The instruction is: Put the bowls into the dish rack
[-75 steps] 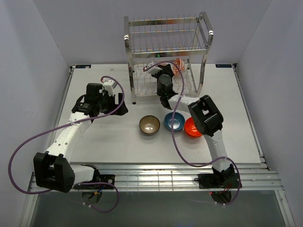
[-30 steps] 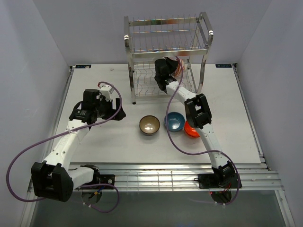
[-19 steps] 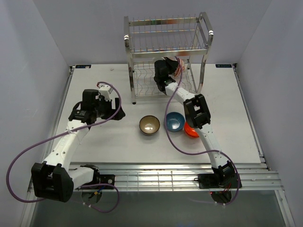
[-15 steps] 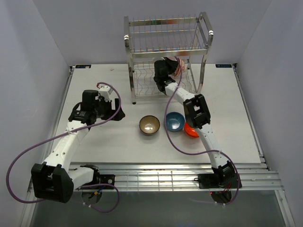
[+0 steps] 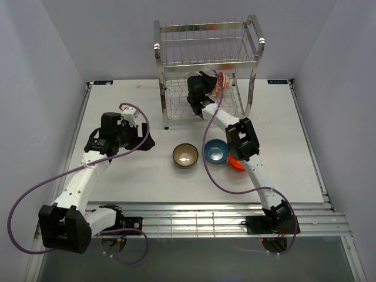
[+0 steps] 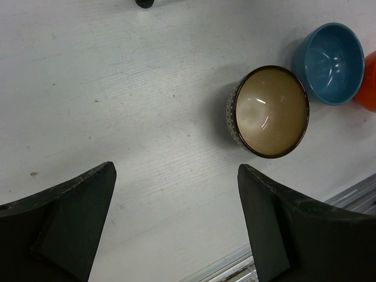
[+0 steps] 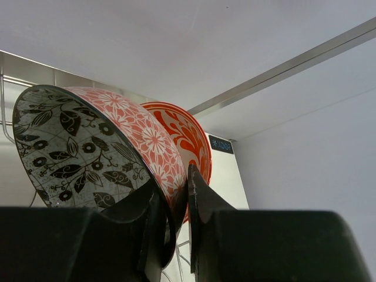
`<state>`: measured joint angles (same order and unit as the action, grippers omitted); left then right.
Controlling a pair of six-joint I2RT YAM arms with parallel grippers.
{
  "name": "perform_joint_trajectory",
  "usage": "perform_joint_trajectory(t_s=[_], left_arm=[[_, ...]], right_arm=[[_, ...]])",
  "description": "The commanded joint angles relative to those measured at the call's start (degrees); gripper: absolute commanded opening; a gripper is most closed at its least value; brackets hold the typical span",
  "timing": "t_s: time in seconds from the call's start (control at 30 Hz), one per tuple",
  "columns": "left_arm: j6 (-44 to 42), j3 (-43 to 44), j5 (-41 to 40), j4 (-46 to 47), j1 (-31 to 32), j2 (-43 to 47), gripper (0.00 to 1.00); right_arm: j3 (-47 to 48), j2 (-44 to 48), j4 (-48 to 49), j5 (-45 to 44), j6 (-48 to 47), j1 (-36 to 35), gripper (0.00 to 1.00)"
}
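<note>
The robot's right gripper will set the red-and-white patterned bowl down on edge in the dish rack's lower level (image 5: pixel 210 81) (image 7: pixel 85 154), against the other red-and-white bowl.
The silver wire dish rack (image 5: pixel 207 41) stands at the back of the table. My right gripper (image 5: pixel 210 86) reaches into its lower tier, shut on the rim of the red-and-white patterned bowl (image 5: pixel 221 83), which it holds on edge. In the right wrist view the gripper (image 7: pixel 176 181) pinches that bowl (image 7: pixel 126 141), and a second red-and-white round shape (image 7: pixel 185 136) sits close behind. The brown bowl (image 5: pixel 185 155), blue bowl (image 5: pixel 216 151) and orange-red bowl (image 5: pixel 236 163) stand upright mid-table. My left gripper (image 5: pixel 144 141) is open and empty, left of the brown bowl (image 6: pixel 271 111).
The right forearm (image 5: pixel 241 138) passes over the orange-red bowl and partly hides it. A shiny rack rail (image 7: pixel 282 67) runs above the held bowl. The blue bowl (image 6: pixel 329 61) and the orange-red bowl's edge (image 6: pixel 370 82) show in the left wrist view. Grey walls enclose the table.
My right gripper has carried the patterned bowl down and further into the rack's lower tier. The left arm has drawn back a little to the left. The three bowls on the table have not moved.
</note>
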<state>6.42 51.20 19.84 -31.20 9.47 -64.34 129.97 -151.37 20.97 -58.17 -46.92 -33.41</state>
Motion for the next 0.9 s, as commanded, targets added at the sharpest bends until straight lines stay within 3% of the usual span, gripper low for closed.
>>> perform_joint_trajectory(t_s=[0.0, 0.6, 0.87], left_arm=[[-0.3, 0.2, 2.0, 1.1, -0.3, 1.1, 0.95], [-0.7, 0.2, 1.6, 0.9, -0.3, 0.9, 0.95], [-0.6, 0.2, 1.7, 1.0, -0.4, 0.4, 0.95]], right_arm=[[1.2, 2.3, 6.2, 0.0, -0.6, -0.3, 0.13], [5.2, -2.1, 8.4, -2.1, -2.0, 1.4, 0.12], [4.8, -0.7, 2.9, -0.1, 3.7, 1.2, 0.28]])
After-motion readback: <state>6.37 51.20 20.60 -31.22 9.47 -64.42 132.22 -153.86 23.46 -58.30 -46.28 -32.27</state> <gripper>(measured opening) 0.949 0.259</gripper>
